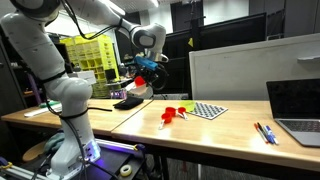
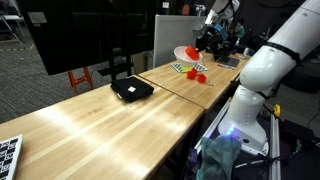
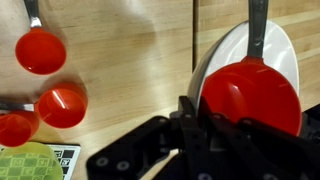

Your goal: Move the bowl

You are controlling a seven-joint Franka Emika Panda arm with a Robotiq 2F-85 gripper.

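Note:
Next, my gripper lets go of the bowl on the wooden table (image 1: 153, 115) (image 3: 127, 38) between the seam and the red toy cups. The bowl still hangs tilted above the table.
The bowl (image 3: 250, 85) is white and has a red measuring cup inside. It hangs tilted above the table in both exterior views (image 1: 141, 87) (image 2: 186, 54). My gripper (image 3: 196, 112) is shut on the bowl's rim, with one finger inside and one outside. It also shows in both exterior views (image 1: 147, 70) (image 2: 203, 43). The bowl is held above the wooden table (image 1: 150, 125), over the seam between its two halves.
A folded black cloth lies below the bowl. Small red measuring cups (image 1: 172, 115) (image 2: 197, 74) (image 3: 40, 50) and a checkerboard (image 1: 208, 110) lie nearby. A laptop (image 1: 300, 110), pens (image 1: 264, 132) and a grey divider (image 1: 240, 70) are further along the table.

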